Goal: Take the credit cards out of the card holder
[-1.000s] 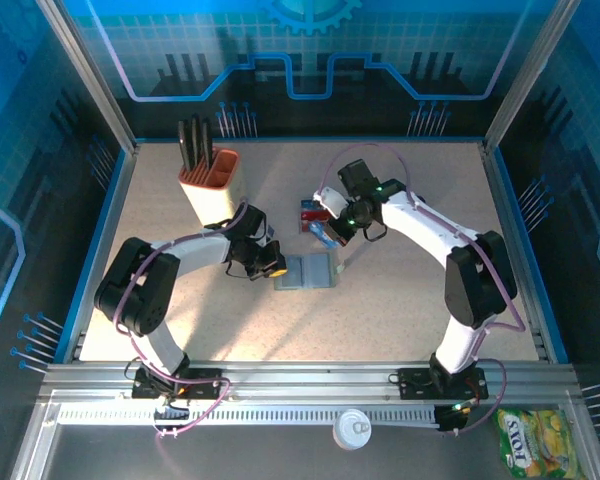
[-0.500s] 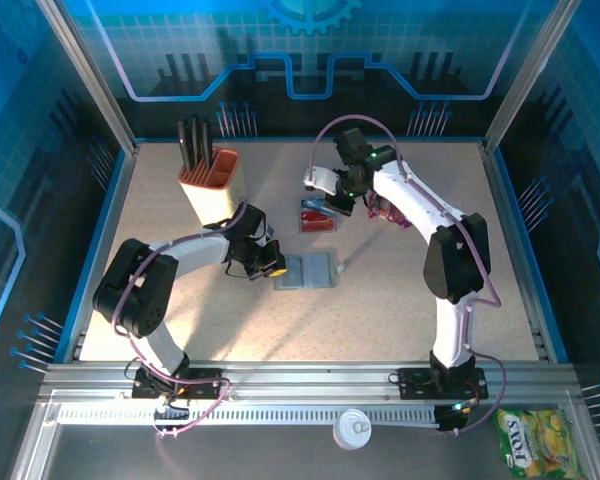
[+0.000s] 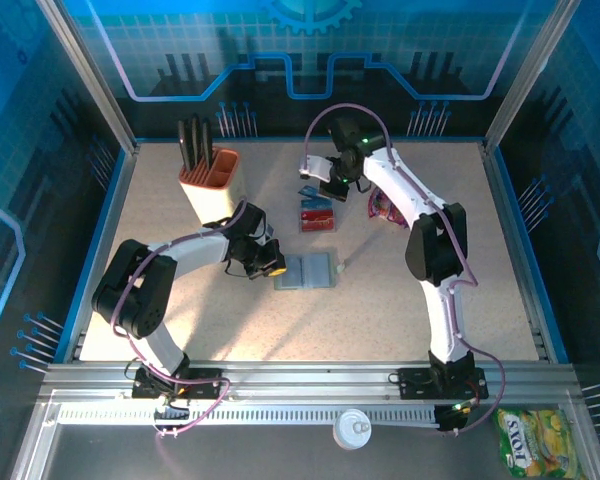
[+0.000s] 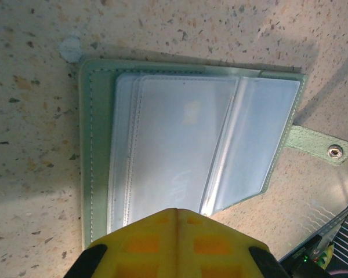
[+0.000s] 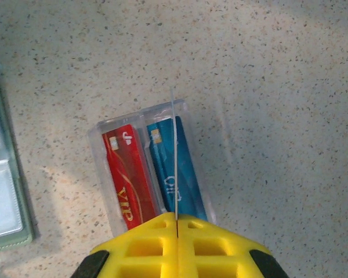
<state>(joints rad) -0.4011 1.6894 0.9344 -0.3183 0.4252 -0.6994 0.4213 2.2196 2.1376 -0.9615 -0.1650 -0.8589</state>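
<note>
Next, my right gripper releases the credit card so that it rests on top of the blue card [image 3: 320, 203] [image 5: 177, 168] in the clear plastic box. The credit card now hovers at the back of the table.
The card holder [image 3: 307, 272] lies open on the table, grey-green with bluish clear sleeves [image 4: 180, 145] and a snap tab [image 4: 319, 147]. My left gripper [image 4: 177, 209] is shut, its tips hovering over the holder's near edge [image 3: 272, 266]. My right gripper [image 5: 177, 215] is shut on a credit card seen edge-on as a thin line [image 5: 174, 156]. It hovers at the back of the table [image 3: 320, 170]. Beneath it a red card [image 5: 127, 174] and a blue card [image 5: 174, 168] lie side by side in a clear plastic box. The holder's corner shows at the left [image 5: 3, 191].
An orange-and-cream knife block with black-handled knives stands at the back left. A pink snack pouch [image 3: 385, 208] lies under the right arm. A yellow packet [image 3: 535, 442] and a round white lid [image 3: 354, 428] sit off the table at the front.
My right gripper has swung from beside the holder toward the back of the table, carrying a card above the red and blue cards. The left arm has stayed put.
</note>
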